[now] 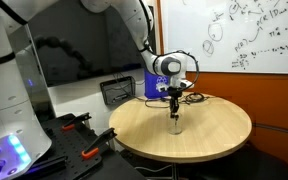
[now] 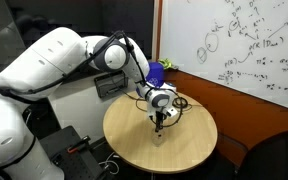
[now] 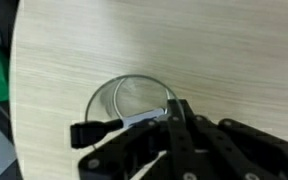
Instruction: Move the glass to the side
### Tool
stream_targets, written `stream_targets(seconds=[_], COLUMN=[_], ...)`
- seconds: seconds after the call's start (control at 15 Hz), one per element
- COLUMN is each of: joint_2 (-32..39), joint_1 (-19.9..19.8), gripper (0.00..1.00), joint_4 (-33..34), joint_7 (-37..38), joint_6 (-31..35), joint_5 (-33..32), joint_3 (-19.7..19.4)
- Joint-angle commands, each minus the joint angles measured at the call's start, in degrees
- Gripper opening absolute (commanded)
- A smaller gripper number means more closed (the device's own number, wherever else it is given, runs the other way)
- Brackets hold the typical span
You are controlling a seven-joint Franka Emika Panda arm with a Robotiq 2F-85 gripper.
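Observation:
Next, I release the glass on the round wooden table, straight [image 1: 158, 122] in front of the blue box.
The glass [image 1: 175, 122] is small and clear and is near the middle of the round wooden table [image 1: 219, 135]; it also shows in an exterior view [image 2: 160, 133]. My gripper [image 1: 174, 106] holds it and moves it across the table, fingers at its rim, also in an exterior view [image 2: 160, 119]. In the wrist view I look down into the glass [image 3: 124, 95], with my black fingers [image 3: 132, 122] on either side of its rim, shut on it. I cannot tell whether its base touches the table.
A blue box [image 1: 154, 85] stands at the table's back edge, also in an exterior view [image 2: 156, 73], with dark cables [image 1: 196, 97] beside it. A dark tray-like device [image 1: 117, 91] sits behind the table. A whiteboard covers the wall. Black and orange tools [image 1: 96, 145] lie below.

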Motion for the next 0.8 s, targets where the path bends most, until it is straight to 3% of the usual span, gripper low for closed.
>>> stream_targets(seconds=[0.0, 0.27, 0.73], joint_2=[-2.69, -3.01, -2.34], joint_1=[3.65, 8.36, 11.14], gripper=[0.01, 0.01, 0.01], joint_4=[-3.83, -4.70, -2.68], joint_7=[0.79, 1.39, 0.76], joint_6=[2.10, 6.26, 1.76], joint_5=[1.00, 0.38, 0.01], joint_3=[0.53, 1.38, 2.01])
